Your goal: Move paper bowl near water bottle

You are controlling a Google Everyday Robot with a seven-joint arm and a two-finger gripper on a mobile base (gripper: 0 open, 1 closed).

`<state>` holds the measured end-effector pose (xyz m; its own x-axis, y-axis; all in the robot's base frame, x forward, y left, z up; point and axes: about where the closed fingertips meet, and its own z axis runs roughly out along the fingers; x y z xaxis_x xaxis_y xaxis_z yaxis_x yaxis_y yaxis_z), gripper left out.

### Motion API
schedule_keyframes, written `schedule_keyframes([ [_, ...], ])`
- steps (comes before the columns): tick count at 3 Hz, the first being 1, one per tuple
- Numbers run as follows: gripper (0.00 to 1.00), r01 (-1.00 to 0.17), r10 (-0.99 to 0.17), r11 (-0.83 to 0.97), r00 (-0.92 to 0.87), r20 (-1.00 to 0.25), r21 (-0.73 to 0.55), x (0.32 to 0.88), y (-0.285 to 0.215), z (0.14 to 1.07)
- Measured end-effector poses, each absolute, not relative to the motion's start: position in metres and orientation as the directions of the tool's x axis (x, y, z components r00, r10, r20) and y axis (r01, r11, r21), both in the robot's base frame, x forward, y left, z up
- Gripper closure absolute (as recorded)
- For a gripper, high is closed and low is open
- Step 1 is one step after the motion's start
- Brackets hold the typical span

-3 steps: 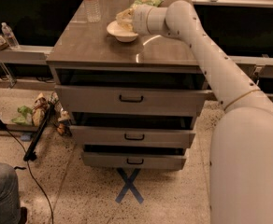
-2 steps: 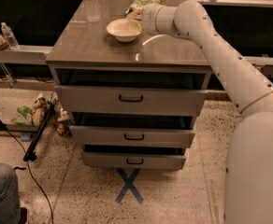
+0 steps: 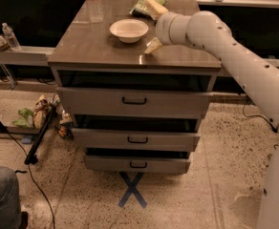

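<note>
My gripper's fingers are next to the paper bowl and clear of it, so I should move over and grip the bowl's nearest rim [image 3: 146, 29] before carrying it to the water bottle.
The off-white paper bowl [image 3: 129, 30] sits upright on the brown cabinet top [image 3: 101, 46], near the middle. The tall clear water bottle [image 3: 94, 4] stands at the back left of the top, a short way left of and behind the bowl. My gripper [image 3: 154, 27] is just right of the bowl and clear of it. It is open and empty, with one finger [image 3: 153, 46] low over the top and the other over the green bag.
A green snack bag [image 3: 144, 5] lies at the back of the top, behind the gripper. A small white-capped bottle [image 3: 10, 36] stands on a ledge at left. The three drawers [image 3: 134, 101] stand slightly open. A cable and clutter lie on the floor at left, by a person's knee [image 3: 3, 199].
The gripper let go of the bowl and drew back to the right. The bowl stays where it was set down.
</note>
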<state>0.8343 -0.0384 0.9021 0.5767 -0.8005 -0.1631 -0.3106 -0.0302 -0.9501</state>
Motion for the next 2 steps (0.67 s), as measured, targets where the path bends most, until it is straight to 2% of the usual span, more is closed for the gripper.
schedule_keyframes([
  [1,0.0,-0.306,-0.815,-0.023,0.557,-0.159,-0.952,0.8314,-0.0426,0.8971],
  [2,0.16,-0.306,-0.815,-0.023,0.557,-0.159,-0.952,0.8314,-0.0426,0.899],
])
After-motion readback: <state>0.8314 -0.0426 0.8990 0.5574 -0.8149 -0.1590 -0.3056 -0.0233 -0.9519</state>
